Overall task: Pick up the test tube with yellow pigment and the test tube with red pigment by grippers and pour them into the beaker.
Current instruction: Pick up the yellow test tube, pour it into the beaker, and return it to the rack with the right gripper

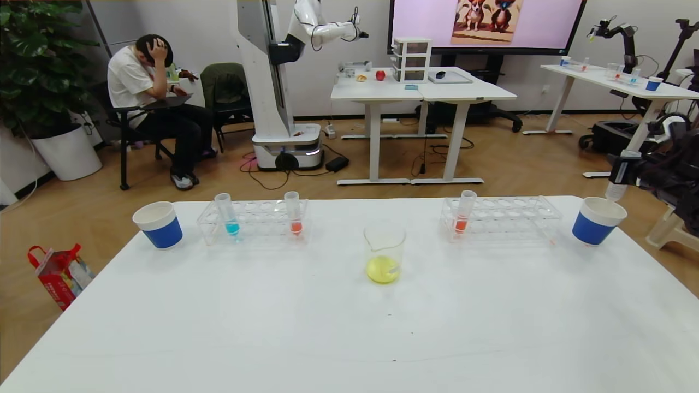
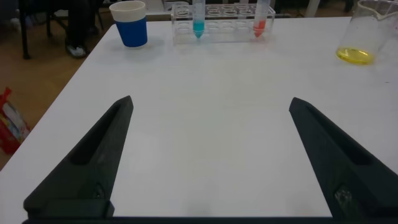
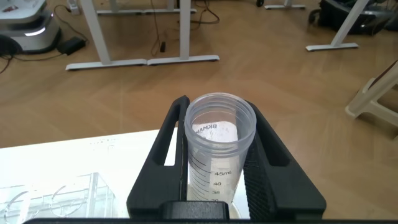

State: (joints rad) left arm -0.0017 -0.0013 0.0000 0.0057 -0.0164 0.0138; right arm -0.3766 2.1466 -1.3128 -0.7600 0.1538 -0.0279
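My right gripper is going to release the clear graduated test tube inside the blue paper cup (image 1: 601,210) just beneath it.
My right gripper (image 1: 622,177) (image 3: 217,109) is shut on a clear graduated test tube (image 1: 616,191) (image 3: 221,155), held just above the right blue paper cup (image 1: 596,220). No liquid shows in that tube. The beaker (image 1: 384,254) (image 2: 364,31) stands mid-table with yellow liquid at its bottom. One test tube with red pigment (image 1: 295,213) (image 2: 260,18) stands in the left rack (image 1: 256,221), a look-alike (image 1: 464,210) in the right rack (image 1: 508,215). My left gripper (image 2: 210,101) hangs open over bare table, well short of the left rack; the head view does not show it.
A blue-liquid tube (image 1: 228,215) (image 2: 198,18) shares the left rack. Another blue paper cup (image 1: 158,224) (image 2: 129,23) stands at the table's far left corner. Beyond the table are wooden floor, other desks, a seated person and another robot.
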